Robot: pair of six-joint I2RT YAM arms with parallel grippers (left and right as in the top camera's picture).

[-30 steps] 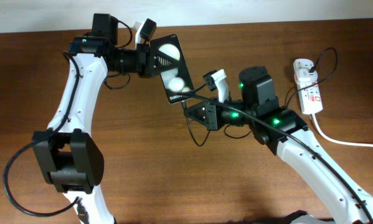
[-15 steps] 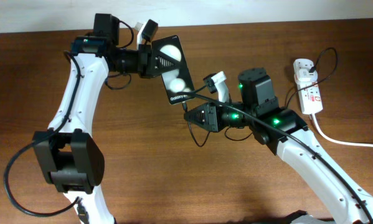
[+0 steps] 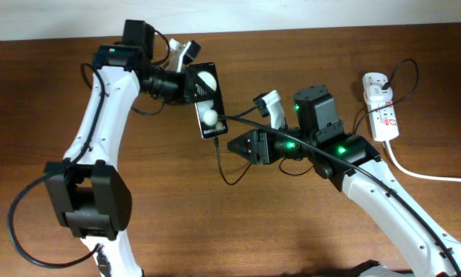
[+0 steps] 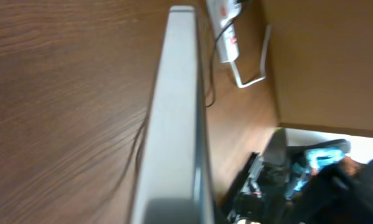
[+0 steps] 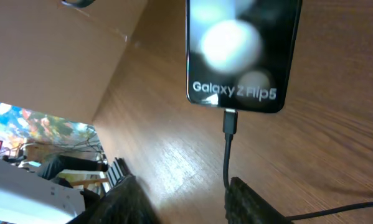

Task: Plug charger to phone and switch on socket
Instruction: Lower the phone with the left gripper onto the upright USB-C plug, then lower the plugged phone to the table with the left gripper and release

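Note:
The phone, still held tilted above the table, will be let go by my left gripper flat on the table [image 3: 217,134] just beside the fingers of my open right gripper.
My left gripper [image 3: 188,83] is shut on the phone [image 3: 207,104] and holds it tilted above the table. In the left wrist view the phone [image 4: 174,118] shows edge-on as a grey slab. In the right wrist view its screen [image 5: 242,50] reads "Galaxy Z Flip5". The charger's black connector [image 5: 230,121] sits in the phone's bottom port, and the cable [image 3: 224,168] hangs from it in a loop. My right gripper [image 3: 233,145] is open just below the phone; the cable runs past one finger [image 5: 183,199]. The white socket [image 3: 382,110] lies at the far right.
The socket's thick white cord [image 3: 430,175] runs off the right edge. A white plug [image 3: 374,81] with the black cable sits in the strip's far end. The socket [image 4: 226,34] also shows in the left wrist view. The table is dark wood.
The left arm has turned the phone more edge-on and shifted it down-left. The right gripper has opened off the connector; the cable now hangs in a loop from the phone.

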